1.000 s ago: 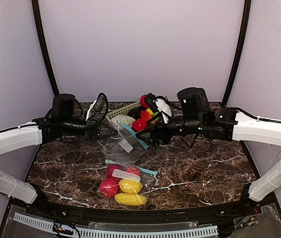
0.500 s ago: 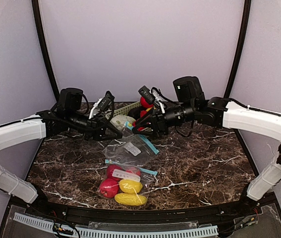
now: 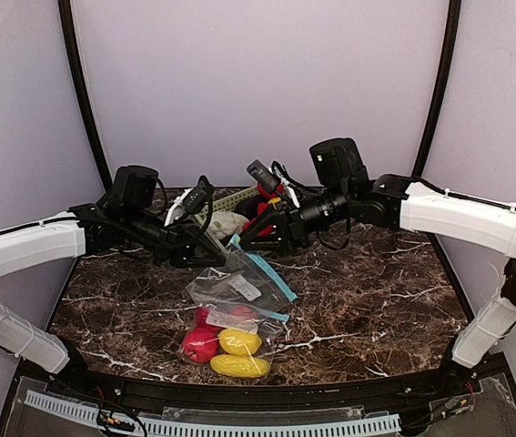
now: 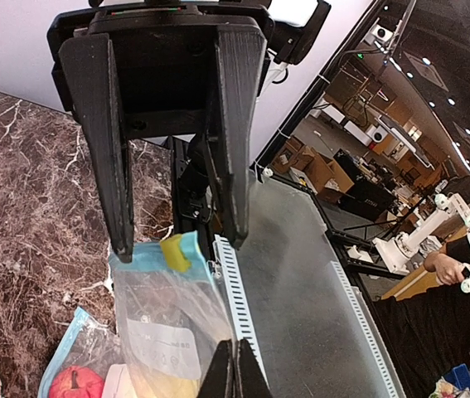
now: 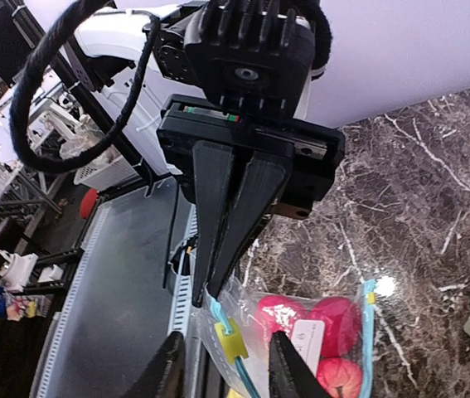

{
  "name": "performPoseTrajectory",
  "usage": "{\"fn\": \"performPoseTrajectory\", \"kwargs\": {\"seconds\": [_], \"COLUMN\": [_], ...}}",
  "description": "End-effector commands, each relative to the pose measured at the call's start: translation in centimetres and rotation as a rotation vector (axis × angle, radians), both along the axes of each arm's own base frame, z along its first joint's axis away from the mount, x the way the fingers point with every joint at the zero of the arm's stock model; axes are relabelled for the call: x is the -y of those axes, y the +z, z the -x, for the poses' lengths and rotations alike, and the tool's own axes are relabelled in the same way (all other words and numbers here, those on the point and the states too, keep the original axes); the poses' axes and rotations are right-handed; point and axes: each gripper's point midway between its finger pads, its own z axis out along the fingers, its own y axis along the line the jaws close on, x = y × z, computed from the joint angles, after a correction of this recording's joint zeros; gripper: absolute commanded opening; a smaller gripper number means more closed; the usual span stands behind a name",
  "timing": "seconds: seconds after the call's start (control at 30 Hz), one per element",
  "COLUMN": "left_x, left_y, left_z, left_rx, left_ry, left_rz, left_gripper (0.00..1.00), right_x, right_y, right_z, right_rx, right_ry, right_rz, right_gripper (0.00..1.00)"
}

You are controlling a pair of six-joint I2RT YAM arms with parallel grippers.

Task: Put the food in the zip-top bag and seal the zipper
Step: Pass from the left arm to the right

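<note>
The clear film below the blue zipper is held by my left gripper, so my right gripper will clamp the slider while my left gripper takes the zipper's end (image 4: 194, 242).
A clear zip-top bag (image 3: 239, 287) with a blue zipper hangs tilted above the table, between the two arms. My left gripper (image 4: 235, 365) is shut on the bag's top edge at one end of the zipper. My right gripper (image 5: 228, 369) stands open, its fingers on either side of the yellow slider (image 5: 229, 342) without touching it. In the left wrist view the slider (image 4: 175, 253) sits between the right gripper's fingers (image 4: 120, 182). More food (image 3: 267, 196), red and yellow, lies in the pale green basket (image 3: 226, 200) behind the grippers, next to a pale cabbage (image 3: 226, 223).
A second zip-top bag (image 3: 226, 341) lies flat near the table's front edge with red and yellow food inside. The basket stands against the back wall, between the arms. The marble table (image 3: 376, 300) ends in a black rim at the front.
My right gripper has moved left and up along the bag's zipper, its jaws narrowing. My left gripper has carried the bag's edge to the right and lower.
</note>
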Motion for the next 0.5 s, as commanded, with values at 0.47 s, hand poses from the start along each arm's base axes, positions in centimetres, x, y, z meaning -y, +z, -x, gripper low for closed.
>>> {"fn": "performPoseTrajectory", "kwargs": {"seconds": [0.47], "left_x": [0.1], "left_y": [-0.6], "left_z": [-0.3], "left_rx": [0.03], "left_ry": [0.048], "left_rz": [-0.042], "left_gripper": [0.23], "right_x": [0.0], "right_y": [0.8], "right_z": [0.5], "right_rx": [-0.016], "right_ry": [0.035], "right_rz": [-0.04], "right_gripper": [0.0]}}
